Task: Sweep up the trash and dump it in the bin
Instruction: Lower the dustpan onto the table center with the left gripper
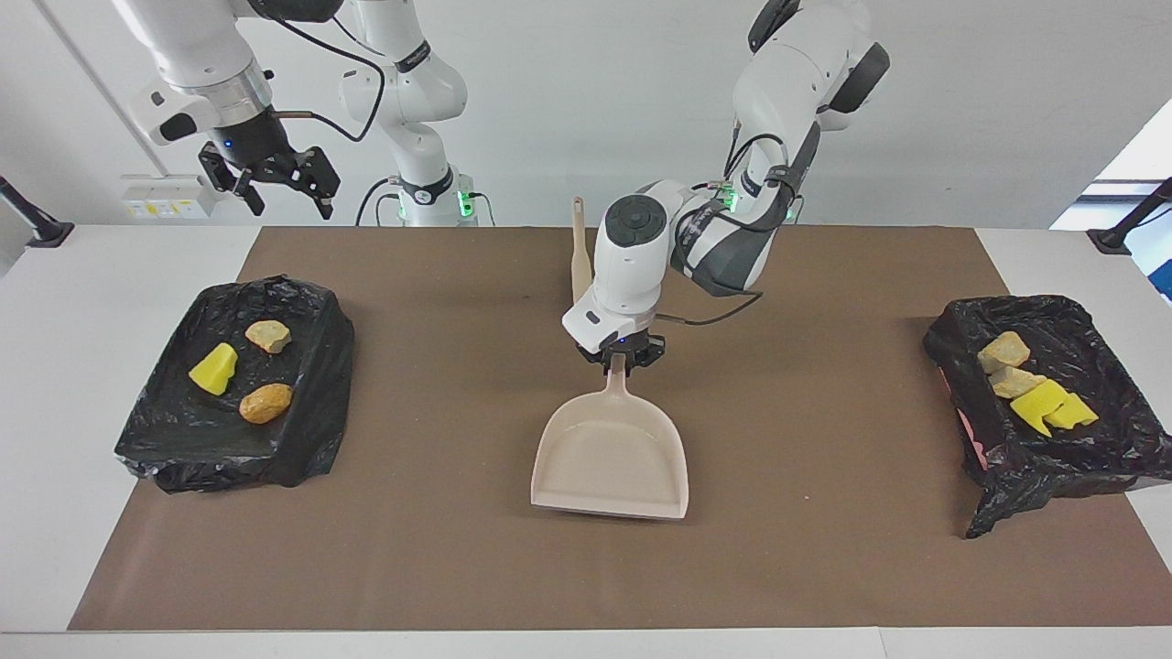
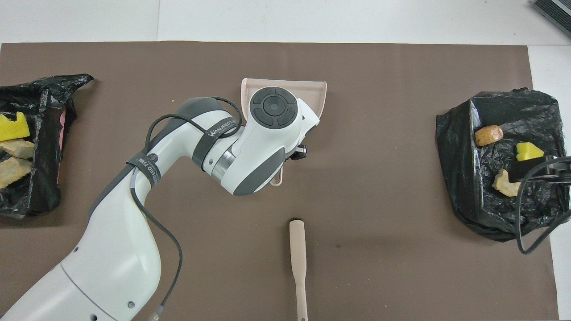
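I should set the beige dustpan with my left gripper on the brown mat (image 2: 287, 138) beyond the brush's bristles.
The beige dustpan (image 1: 612, 458) lies low over the brown mat (image 1: 458, 549) at mid-table, its pan empty. My left gripper (image 1: 620, 360) is shut on the dustpan handle; in the overhead view the arm covers most of the dustpan (image 2: 317, 87). The trash is in two black-bagged bins. The bin (image 1: 165, 439) at the right arm's end holds a yellow wedge (image 1: 213, 369), a tan lump (image 1: 268, 336) and an orange lump (image 1: 265, 403). The bin (image 1: 1099, 458) at the left arm's end holds tan lumps (image 1: 1004, 351) and yellow wedges (image 1: 1048, 407). My right gripper (image 1: 286, 203) hangs open and empty, high over the table's robot edge by its bin.
A beige brush (image 2: 297, 254) lies on the mat nearer to the robots than the dustpan, bristles pointing away from them; in the facing view the left arm partly covers the brush (image 1: 578, 247). White tabletop (image 1: 73, 366) borders the mat.
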`<state>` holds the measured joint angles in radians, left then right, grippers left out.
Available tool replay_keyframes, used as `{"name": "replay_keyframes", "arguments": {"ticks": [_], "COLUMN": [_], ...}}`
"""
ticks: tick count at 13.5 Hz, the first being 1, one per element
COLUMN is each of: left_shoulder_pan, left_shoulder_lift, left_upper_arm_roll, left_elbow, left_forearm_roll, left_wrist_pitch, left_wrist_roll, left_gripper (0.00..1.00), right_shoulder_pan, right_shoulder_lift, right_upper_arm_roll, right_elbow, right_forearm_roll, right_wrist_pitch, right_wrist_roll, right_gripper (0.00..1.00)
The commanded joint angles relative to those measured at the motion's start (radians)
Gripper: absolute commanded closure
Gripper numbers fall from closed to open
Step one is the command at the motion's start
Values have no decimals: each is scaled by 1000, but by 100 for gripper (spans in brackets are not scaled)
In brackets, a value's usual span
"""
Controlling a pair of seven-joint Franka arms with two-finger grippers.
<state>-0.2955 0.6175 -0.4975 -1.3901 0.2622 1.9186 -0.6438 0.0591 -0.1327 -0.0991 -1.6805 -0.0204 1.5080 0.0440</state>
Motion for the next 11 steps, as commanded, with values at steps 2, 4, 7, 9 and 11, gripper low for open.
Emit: {"name": "replay_keyframes", "arguments": {"ticks": [2,4,7,9,11], "left_shoulder_pan": [-40,-40,-42,-42,-42], "left_shoulder_lift": [39,33,31,25,25], "left_upper_arm_roll": [19,17,16,16,13], "left_elbow": [62,45,28,-4,-6], "left_forearm_roll": [32,26,25,25,23], "left_wrist_pitch": [-44,-50,-46,-32,-32], "left_wrist_roll": [-25,-27,-28,-28,-28], "left_gripper": [100,100,100,100,100], "right_shoulder_pan": [-13,-15,-15,-15,-15], "right_shoulder_lift": [-15,-13,-15,-15,-15], "right_upper_arm_roll": [9,7,9,9,7], "right_elbow": [-16,-15,-16,-16,-16], "right_forearm_roll": [-6,-10,-20,-20,-20], "right_wrist_pitch": [31,32,32,32,34], "right_wrist_roll": [-33,-33,-35,-35,-35], "right_gripper": [0,0,0,0,0]}}
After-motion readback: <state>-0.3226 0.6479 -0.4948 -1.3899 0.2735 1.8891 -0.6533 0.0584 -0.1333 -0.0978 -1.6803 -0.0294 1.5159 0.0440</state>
